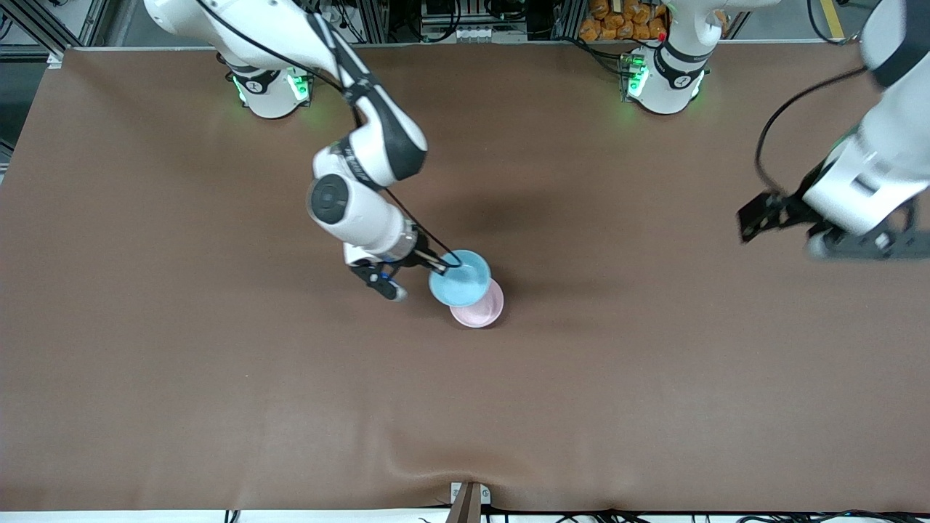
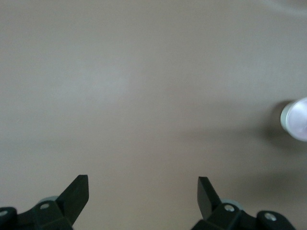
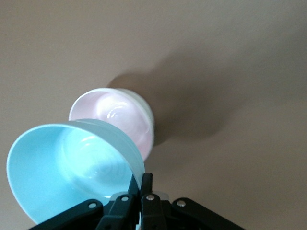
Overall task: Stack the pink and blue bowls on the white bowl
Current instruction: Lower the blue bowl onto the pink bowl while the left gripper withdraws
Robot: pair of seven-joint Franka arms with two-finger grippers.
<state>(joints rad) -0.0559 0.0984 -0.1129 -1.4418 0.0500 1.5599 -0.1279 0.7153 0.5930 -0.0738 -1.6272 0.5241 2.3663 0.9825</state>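
Note:
The robot's right gripper will release the light blue bowl inside the pale pink bowl (image 1: 476,301) (image 3: 113,123) that is nested in the white bowl.
My right gripper (image 1: 441,266) is shut on the rim of the light blue bowl (image 1: 460,278) and holds it tilted, partly over the pale pink bowl (image 1: 482,308) in mid-table. In the right wrist view the gripper (image 3: 144,184) pinches the blue bowl's (image 3: 62,167) rim. There the pink bowl (image 3: 115,112) sits nested in the white bowl (image 3: 150,123), of which only the outer wall shows. My left gripper (image 1: 854,243) is open and empty, raised over the left arm's end of the table. The left wrist view shows its spread fingers (image 2: 76,194) over bare cloth.
A brown cloth (image 1: 218,378) covers the whole table. The bowl stack shows small at the edge of the left wrist view (image 2: 297,120). The arm bases stand along the table edge farthest from the front camera.

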